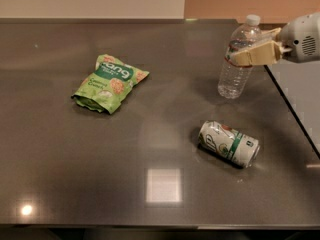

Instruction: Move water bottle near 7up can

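The robot's gripper will release the water bottle upright on the dark table (239, 125), just behind the far side of the 7up can.
The water bottle (236, 64) is clear with a white cap and stands upright at the right of the dark table, tilted slightly. My gripper (246, 53) reaches in from the right edge and is shut on the bottle's upper body, its tan fingers (252, 55) on either side of the label band. The 7up can (229, 143) lies on its side in front of the bottle, a short way nearer the camera, apart from it.
A green snack bag (109, 83) lies left of centre on the dark table (150, 194). The table's right edge (292, 114) runs diagonally just right of the bottle and can. A wall runs along the back.
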